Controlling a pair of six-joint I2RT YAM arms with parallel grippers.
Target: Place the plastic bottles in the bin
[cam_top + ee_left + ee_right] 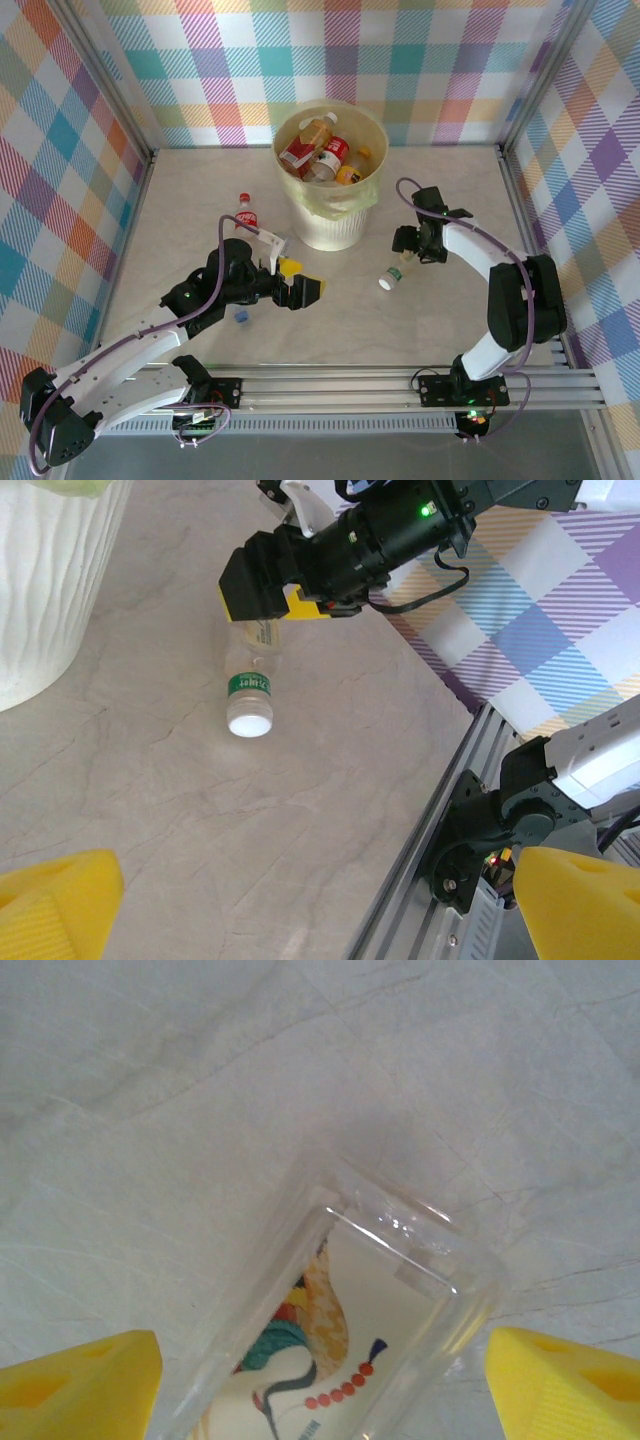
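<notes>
The clear bottle lies slanted between my right gripper's open fingers; I need to square both, then grip near its base (pixel 385 1250) before lifting to the bin.
The bin (pixel 335 228) stands at the table's middle back with several plastic bottles (pixel 322 152) inside. A red-labelled bottle (pixel 245 212) lies to its left. A clear bottle (pixel 391 276) with a white cap lies on the table right of the bin. My right gripper (pixel 408 256) sits low over its base end. In the right wrist view this bottle (pixel 340 1340) lies between the yellow fingers (pixel 80 1385), which stand apart from it, so my right gripper (pixel 320 1395) is open. My left gripper (pixel 303 280) is open and empty, in front of the bin. From the left wrist, the bottle (pixel 250 692) lies under the right gripper (pixel 268 600).
A small blue thing (pixel 240 315) lies on the table beside the left arm. The bin's white ribbed wall (pixel 35 590) is at the left of the left wrist view. The metal rail (pixel 400 385) runs along the near edge. Checked walls enclose the table.
</notes>
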